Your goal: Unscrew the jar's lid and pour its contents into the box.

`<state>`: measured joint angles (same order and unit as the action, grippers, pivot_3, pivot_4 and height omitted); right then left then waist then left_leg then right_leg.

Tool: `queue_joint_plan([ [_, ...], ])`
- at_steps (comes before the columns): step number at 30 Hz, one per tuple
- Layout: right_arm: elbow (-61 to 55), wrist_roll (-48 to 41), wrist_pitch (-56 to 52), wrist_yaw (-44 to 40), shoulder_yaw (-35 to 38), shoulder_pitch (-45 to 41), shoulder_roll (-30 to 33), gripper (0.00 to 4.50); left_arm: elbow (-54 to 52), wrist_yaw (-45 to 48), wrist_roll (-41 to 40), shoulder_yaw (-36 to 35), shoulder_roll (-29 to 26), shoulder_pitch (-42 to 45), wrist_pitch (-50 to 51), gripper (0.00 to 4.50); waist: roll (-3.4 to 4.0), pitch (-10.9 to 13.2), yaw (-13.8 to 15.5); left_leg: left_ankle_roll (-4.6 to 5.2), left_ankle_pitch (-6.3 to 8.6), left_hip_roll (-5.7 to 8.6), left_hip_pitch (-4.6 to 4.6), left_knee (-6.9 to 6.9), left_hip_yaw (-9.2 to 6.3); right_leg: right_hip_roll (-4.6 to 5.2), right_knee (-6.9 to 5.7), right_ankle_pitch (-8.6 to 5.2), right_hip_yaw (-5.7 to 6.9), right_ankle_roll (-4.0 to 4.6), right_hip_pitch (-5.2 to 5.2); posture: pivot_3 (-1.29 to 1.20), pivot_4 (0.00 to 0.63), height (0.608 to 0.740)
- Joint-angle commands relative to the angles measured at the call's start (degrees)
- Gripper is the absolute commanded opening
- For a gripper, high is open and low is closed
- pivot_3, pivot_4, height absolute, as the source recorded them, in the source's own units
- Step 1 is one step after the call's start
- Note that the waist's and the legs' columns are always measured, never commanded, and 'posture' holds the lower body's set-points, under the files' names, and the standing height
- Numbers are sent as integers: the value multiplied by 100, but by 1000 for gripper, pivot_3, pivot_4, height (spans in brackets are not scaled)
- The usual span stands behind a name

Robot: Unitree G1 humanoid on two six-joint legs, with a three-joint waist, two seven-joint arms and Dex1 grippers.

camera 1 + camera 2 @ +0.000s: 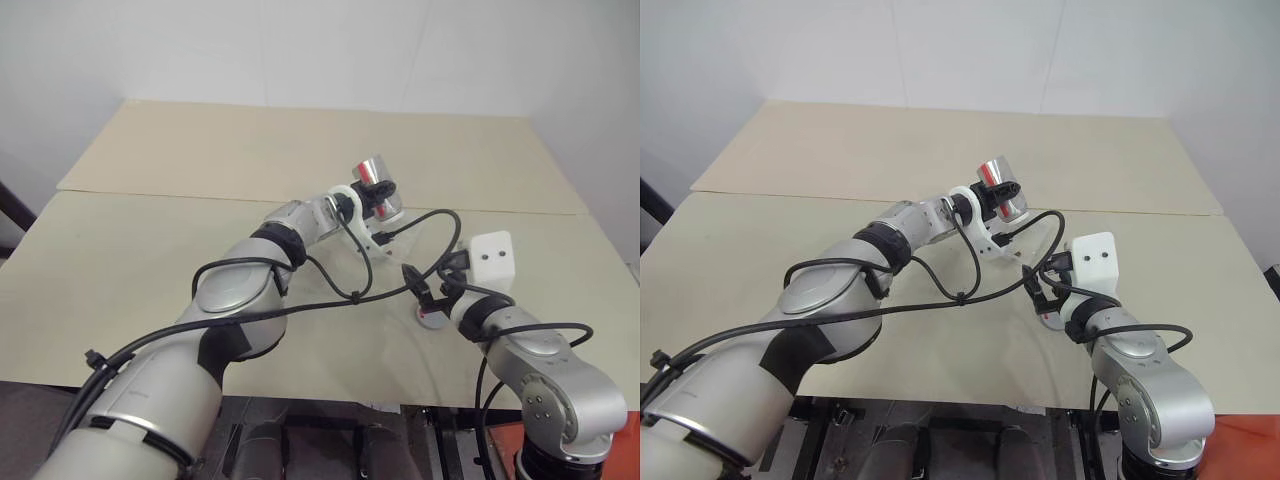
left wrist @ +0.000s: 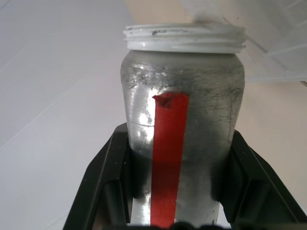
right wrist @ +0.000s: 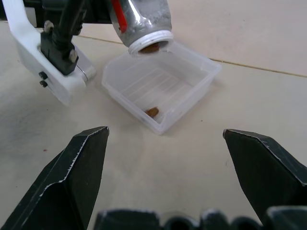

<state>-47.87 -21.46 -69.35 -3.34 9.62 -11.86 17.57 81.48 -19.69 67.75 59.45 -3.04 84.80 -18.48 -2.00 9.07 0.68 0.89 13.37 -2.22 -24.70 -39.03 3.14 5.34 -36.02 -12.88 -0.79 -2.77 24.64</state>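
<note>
My left gripper is going to set the silver-grey jar, now tipped over the clear plastic box, free upright on the beige table (image 1: 323,260), next to the clear plastic box.
My left gripper (image 1: 373,197) is shut on the silver-grey jar (image 2: 182,110) with the red stripe. The jar (image 3: 141,21) is tipped, with its open white threaded mouth over the clear plastic box (image 3: 207,68). A brown piece (image 3: 151,48) sits at the jar's mouth and another brown piece (image 3: 152,112) lies in the box. My right gripper (image 3: 165,139) is open with nothing between its fingers, a short way in front of the box. The small grey lid (image 1: 432,318) lies on the table just below that gripper.
The beige table (image 1: 200,160) runs wide to the left and behind the box, with a seam across it. A black cable (image 1: 340,290) loops from my left arm over the table near the box. The table's front edge is some way in front of my right gripper.
</note>
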Motion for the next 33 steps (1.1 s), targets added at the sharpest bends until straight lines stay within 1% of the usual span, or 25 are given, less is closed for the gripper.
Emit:
queue_joint_plan([
  [1, -110, 67, 48, -10, 21, -90, 89, 4481, -39, 442, -768, -802, -33, 74, -1, 1927, 0, 0, 0, 0, 0, 0, 0, 0, 0, 0, -1, 0, 0, 0, 0, 0, 150, 740],
  [2, -80, 74, 67, -17, -2, -98, 96, 4481, -49, 728, -1207, -1254, -36, 0, -59, 1927, 0, 0, -1, 0, 0, 0, -1, -1, 0, 0, -1, 0, 0, 0, 2, 0, 150, 740],
  [4, -59, 82, 85, -36, -23, -98, 121, 4481, -76, 1111, -1761, -1859, -61, -107, -126, 1927, 0, 0, -2, 0, 0, -1, -2, -4, 0, 1, -3, 0, 0, 1, 2, 0, 150, 740],
  [6, -44, 97, 95, -50, -42, -101, 137, 4481, -126, 1561, -2495, -2650, -112, -255, -142, 1927, 1, -1, -14, 0, 0, -1, 0, -4, -1, 1, -5, 0, 0, 1, 2, 0, 150, 740],
  [11, 38, 121, 141, -91, -117, -126, 194, 4481, -309, 2936, -4492, -4696, -166, -674, -90, 1927, 1, -1, -38, 1, -1, -2, 1, -11, -1, 0, -12, 2, 0, 2, 2, 0, 150, 740],
  [15, 144, 133, 228, -166, -192, -158, 210, 4481, -552, 3761, -5538, -5683, -203, -1164, -280, 1927, 3, -2, -40, 1, -1, -1, 3, -13, -3, 1, -11, 2, 1, 2, -4, 0, 150, 740],
  [18, 250, 165, 328, -244, -277, -176, 248, 4481, -947, 4454, -6557, -6496, -67, -1661, -366, 1927, 3, -2, -40, 1, -1, -1, 10, -14, -5, 1, -11, 2, 1, 2, -14, 0, 150, 740],
  [20, 323, 165, 397, -287, -318, -198, 251, 4481, -1323, 4807, -6956, -6742, -2, -2055, -404, 1927, 4, -2, -39, 2, -1, 0, 11, -17, -6, 2, -11, 3, 3, 2, -17, 0, 150, 740],
  [22, 389, 181, 451, -340, -391, -242, 301, 4481, -1765, 4919, -6988, -6663, 8, -2537, -493, 1927, 5, -3, -53, 2, -1, 0, 14, -18, -8, 2, -11, 4, 3, 1, -21, 0, 150, 740],
  [26, 527, 193, 552, -467, -517, -332, 415, 4481, -3024, 5482, -7323, -6514, 89, -3572, -335, 1927, 6, -4, -78, 2, -1, -1, 31, -18, -8, 1, -11, 4, 2, 2, -37, 0, 150, 740],
  [29, 633, 251, 641, -511, -603, -338, 498, 4481, -3593, 5275, -7368, -6458, 206, -4077, -439, 1927, 6, -4, -73, 2, -1, -2, 37, -18, -9, 1, -14, 5, 2, 3, -41, 0, 150, 740],
  [33, 683, 317, 717, -543, -705, -344, 521, 4481, -3865, 5001, -7354, -6415, 336, -4397, -294, 1927, 6, -4, -60, 2, -2, -1, 39, -20, -10, 2, -14, 5, 2, 2, -45, 0, 150, 740],
])
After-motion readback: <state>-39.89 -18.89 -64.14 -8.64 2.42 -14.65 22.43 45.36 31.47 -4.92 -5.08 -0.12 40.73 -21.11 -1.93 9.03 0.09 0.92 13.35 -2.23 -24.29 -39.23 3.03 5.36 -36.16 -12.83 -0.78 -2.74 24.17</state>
